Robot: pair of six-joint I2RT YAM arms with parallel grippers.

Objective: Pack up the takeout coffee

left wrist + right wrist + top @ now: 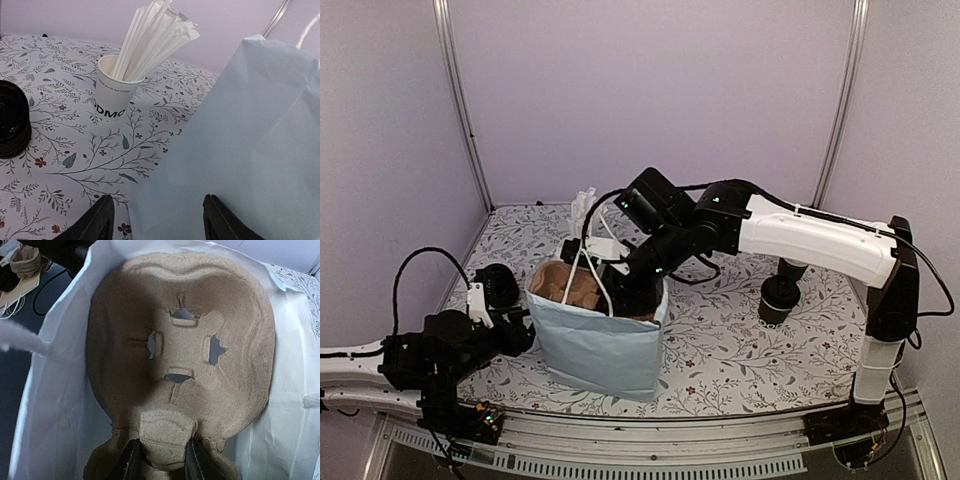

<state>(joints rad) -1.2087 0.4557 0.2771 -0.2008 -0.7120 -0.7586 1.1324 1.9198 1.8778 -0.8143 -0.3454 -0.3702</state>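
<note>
Next, I move my left gripper up to the top of the far white handle point(602, 210) on the pale blue paper bag and close it there.
The brown pulp cup carrier point(180, 355) hangs inside the pale blue paper bag point(600, 345), its holes empty. My right gripper point(161, 465) is shut on the carrier's middle knob, one finger on each side. From above, the right arm reaches down into the bag's mouth, where the carrier point(570, 285) shows. A black paper cup point(778, 300) stands on the table to the right, apart from the bag. My left gripper point(157, 215) is open at the bag's lower left side point(240, 150), with the bag's near corner in front of its fingers.
A white cup of white straws point(112, 92) stands behind the bag near the back wall point(583, 205). A black round ribbed thing point(12, 125), perhaps stacked lids, lies left of it. The table has a floral cloth point(720, 350) and is enclosed by pale walls.
</note>
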